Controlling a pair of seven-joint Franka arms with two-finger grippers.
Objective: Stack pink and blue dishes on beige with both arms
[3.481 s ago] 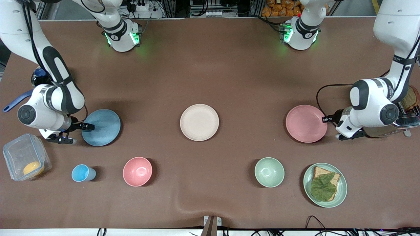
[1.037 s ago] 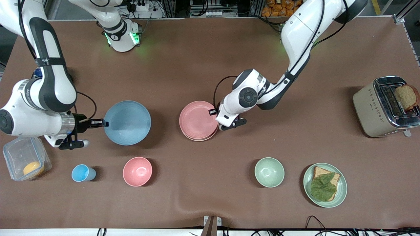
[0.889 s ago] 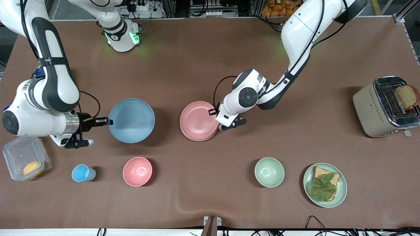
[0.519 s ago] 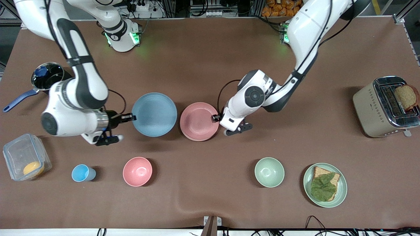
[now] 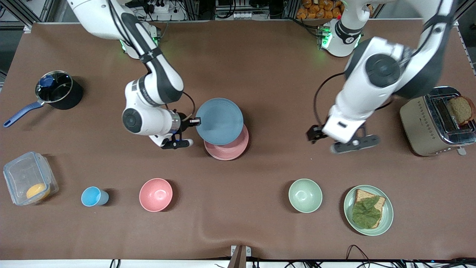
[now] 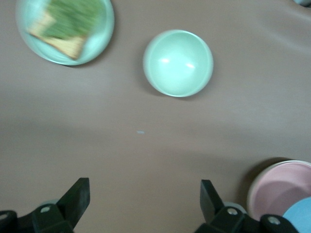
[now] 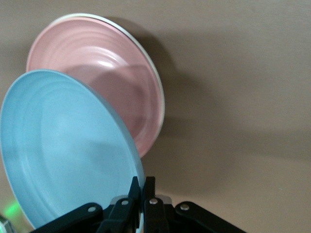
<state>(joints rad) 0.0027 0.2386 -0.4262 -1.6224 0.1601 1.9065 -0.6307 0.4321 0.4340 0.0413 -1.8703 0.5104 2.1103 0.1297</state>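
Observation:
Next, my right gripper lets go of the light blue plate on the pale pink plate [image 5: 226, 137] [image 7: 96, 84], squarely over the beige one.
The pale pink plate [image 5: 231, 148] lies on the beige plate at the table's middle; only a thin cream rim [image 7: 161, 104] of the beige plate shows under the pink plate [image 7: 104, 80]. My right gripper [image 5: 195, 121] is shut on the rim of the light blue plate [image 5: 219, 121]. It holds that plate tilted in the air, overlapping the stack's edge nearer the robots' bases. The right wrist view has the right gripper [image 7: 143, 188] pinching the blue plate [image 7: 63, 145]. Toward the left arm's end from the stack, my left gripper [image 5: 312, 134] hangs open and empty over bare table [image 6: 143, 201].
Nearer the front camera stand a blue cup [image 5: 93, 196], pink bowl [image 5: 156, 194], green bowl [image 5: 305, 195] and a green plate [image 5: 388, 216] with a sandwich. A toaster [image 5: 424, 123] is at the left arm's end. A pot [image 5: 55, 89] and lidded box [image 5: 28, 182] are at the right arm's end.
The left gripper set the pink plate on the beige one, let go and drew up and away toward its own end. The right arm carried the blue plate over to the stack.

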